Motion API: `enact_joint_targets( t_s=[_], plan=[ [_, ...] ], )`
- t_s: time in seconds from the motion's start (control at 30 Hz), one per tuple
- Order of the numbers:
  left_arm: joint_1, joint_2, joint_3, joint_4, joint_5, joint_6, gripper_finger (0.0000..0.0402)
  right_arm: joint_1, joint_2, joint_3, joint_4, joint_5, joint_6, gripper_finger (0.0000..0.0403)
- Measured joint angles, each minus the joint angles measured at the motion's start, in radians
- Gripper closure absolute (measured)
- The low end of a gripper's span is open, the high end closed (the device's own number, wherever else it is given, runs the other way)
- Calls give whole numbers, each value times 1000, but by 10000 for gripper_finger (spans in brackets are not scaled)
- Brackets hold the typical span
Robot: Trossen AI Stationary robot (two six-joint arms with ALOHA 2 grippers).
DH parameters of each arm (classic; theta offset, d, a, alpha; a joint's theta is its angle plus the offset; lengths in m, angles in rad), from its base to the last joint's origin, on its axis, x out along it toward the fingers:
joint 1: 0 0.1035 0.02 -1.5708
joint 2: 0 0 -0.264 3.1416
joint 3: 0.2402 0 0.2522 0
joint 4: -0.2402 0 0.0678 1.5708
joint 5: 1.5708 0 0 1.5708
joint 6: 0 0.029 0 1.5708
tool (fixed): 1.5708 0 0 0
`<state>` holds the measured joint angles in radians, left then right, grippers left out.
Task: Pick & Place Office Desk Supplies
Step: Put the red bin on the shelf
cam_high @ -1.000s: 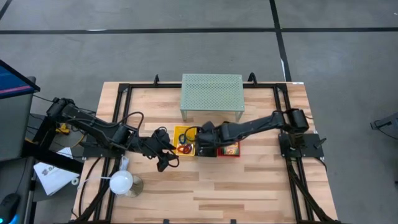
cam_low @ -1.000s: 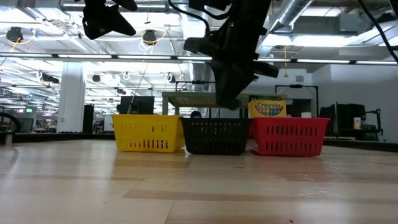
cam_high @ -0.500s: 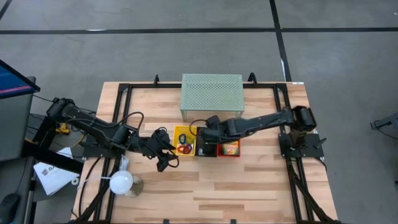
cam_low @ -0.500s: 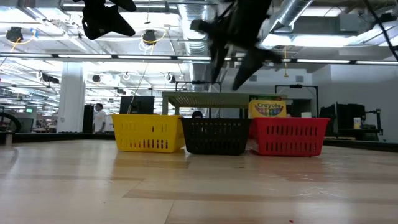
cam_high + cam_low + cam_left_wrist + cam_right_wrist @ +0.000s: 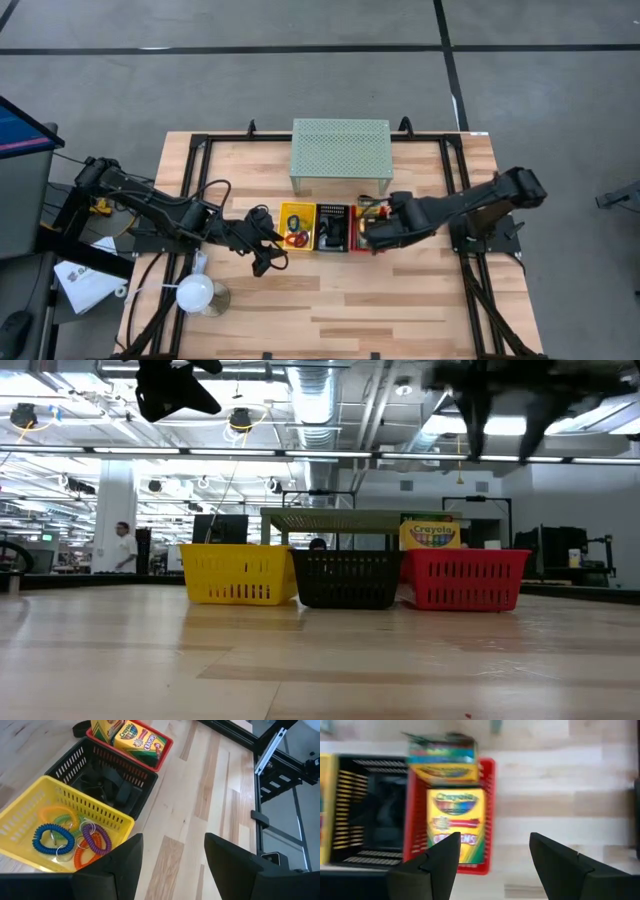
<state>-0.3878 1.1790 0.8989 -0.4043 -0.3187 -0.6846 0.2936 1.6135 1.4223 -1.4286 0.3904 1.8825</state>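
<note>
My right gripper needs to close on the rim of the red basket's outer side (image 5: 490, 823), opposite the black basket, beside the yellow crayon box.
Three small baskets stand in a row at mid-table: a yellow one (image 5: 296, 227) holding coloured ring bands (image 5: 65, 839), a black one (image 5: 333, 228) holding black clips (image 5: 107, 782), and a red one (image 5: 487, 815) holding crayon boxes (image 5: 456, 825). My left gripper (image 5: 268, 243) is open and empty, in the air left of the yellow basket; it also shows in the left wrist view (image 5: 172, 850). My right gripper (image 5: 370, 238) is open and empty, high above the red basket; it also shows in the right wrist view (image 5: 492, 852).
A pale green mesh shelf (image 5: 340, 150) stands just behind the baskets. A white round-headed lamp-like object (image 5: 197, 293) stands near the table's front left. Black frame rails (image 5: 455, 190) run along the table's sides. Bare wood lies in front of the baskets.
My right gripper has risen out of the black basket and gone toward the table's right edge, now above the red basket. The left arm has kept still.
</note>
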Motion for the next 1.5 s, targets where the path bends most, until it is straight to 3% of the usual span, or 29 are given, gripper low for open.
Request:
enact_joint_targets(
  t_s=[0.23,0.47,0.63,0.9,1.5],
  plan=[
    [0,0,0,6,-3,6,195,-36,-166,-319,320,-85,-20,168],
    [0,0,0,11,-3,6,195,-65,-268,-511,489,-145,-51,188],
    [0,0,0,12,-3,7,195,-112,-260,-539,581,-168,-130,205],
    [0,0,0,20,-1,-3,195,-191,-171,-545,572,-225,-231,205],
    [3,0,0,23,0,-8,195,-214,-116,-544,616,-236,-309,212]
  ],
)
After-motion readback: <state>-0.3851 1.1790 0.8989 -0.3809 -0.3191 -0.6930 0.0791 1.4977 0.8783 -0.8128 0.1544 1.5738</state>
